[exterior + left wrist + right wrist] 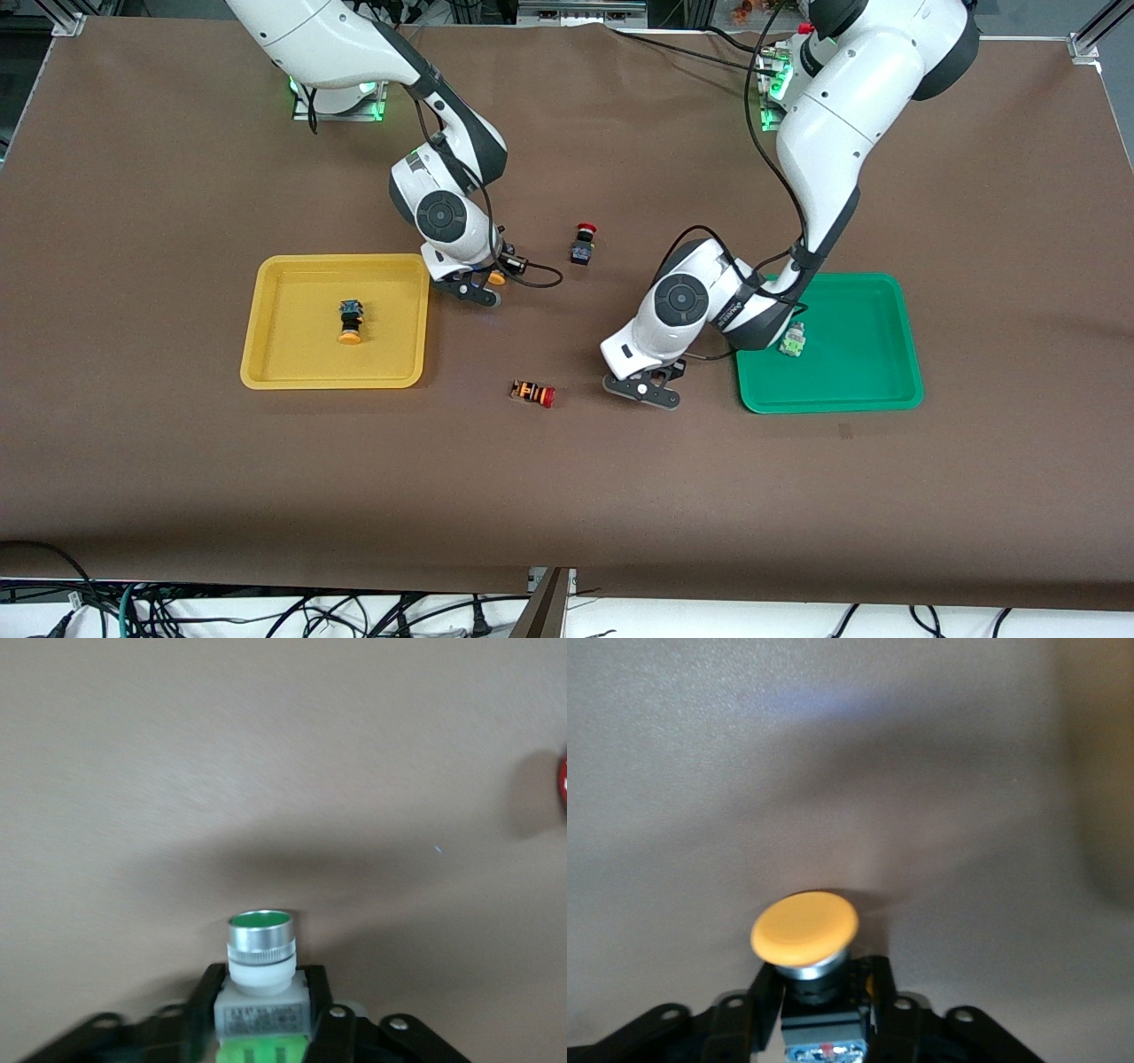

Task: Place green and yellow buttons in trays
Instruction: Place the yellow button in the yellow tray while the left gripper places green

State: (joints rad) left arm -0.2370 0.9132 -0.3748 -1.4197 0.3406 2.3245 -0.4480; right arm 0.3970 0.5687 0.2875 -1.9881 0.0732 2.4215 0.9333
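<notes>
I need to use my left gripper to drop its green button near the middle of the green tray (835, 361), next to the other green button.
My left gripper (645, 388) is shut on a green button (261, 970) with a green cap, a metal ring and a white-grey body. It is low over the bare table beside the green tray (886, 390); my hand hides this button in the front view. A second green button (793, 339) lies in the green tray. My right gripper (474, 288) is shut on a yellow button (804, 928) with an orange-yellow cap (497, 278), low over the table beside the yellow tray (266, 310). Another yellow button (351, 321) lies in the yellow tray.
A red-capped black button (582, 243) lies on its side on the table between the two arms. A red-capped button with an orange-striped body (532, 392) lies nearer the front camera, between the trays; a red edge (563, 784) shows in the left wrist view.
</notes>
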